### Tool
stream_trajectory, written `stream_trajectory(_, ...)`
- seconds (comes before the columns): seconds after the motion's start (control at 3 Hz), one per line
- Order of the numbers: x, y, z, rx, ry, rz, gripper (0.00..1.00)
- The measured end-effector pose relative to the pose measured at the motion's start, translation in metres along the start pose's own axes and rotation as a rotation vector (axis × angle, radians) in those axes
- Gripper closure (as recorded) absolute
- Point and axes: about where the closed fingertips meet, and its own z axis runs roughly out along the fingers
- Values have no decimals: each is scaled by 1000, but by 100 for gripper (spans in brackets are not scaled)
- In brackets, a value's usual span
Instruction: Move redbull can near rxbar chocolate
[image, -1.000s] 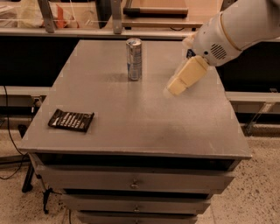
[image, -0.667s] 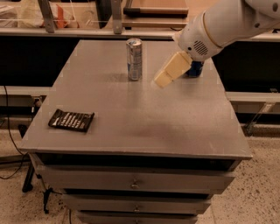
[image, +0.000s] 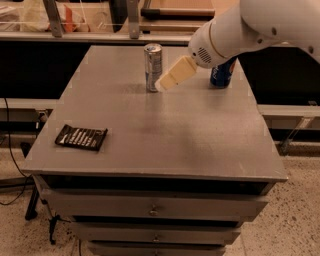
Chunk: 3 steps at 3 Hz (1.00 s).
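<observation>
I should next close my gripper on the upper half (image: 153, 60) of the silver redbull can, above where its fingers point now.
The redbull can (image: 152, 67), slim and silver with blue patches, stands upright at the back middle of the grey table (image: 190, 135). The rxbar chocolate (image: 81, 137), a flat black wrapper with white lettering, lies near the table's front left corner, far from the can. My gripper (image: 167, 81), cream-coloured on a white arm, reaches in from the upper right and points down-left. Its tip is just right of the can, very close to its lower half; I cannot tell if it touches.
A blue Pepsi can (image: 223, 75) stands at the back right, partly hidden behind my arm. The table sits on a drawer cabinet (image: 152, 210). Shelving and clutter lie behind the table's far edge. Cables hang at the left.
My gripper has moved left across the back of the table, from near the Pepsi can to right beside the redbull can. The cans and the bar have not moved.
</observation>
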Motion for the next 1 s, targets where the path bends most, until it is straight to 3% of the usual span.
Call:
stream_trajectory(0.33,-2,-17,23,58,-28,64,0)
stream_trajectory(1.0,-9,-39,70,71,-51,124,0)
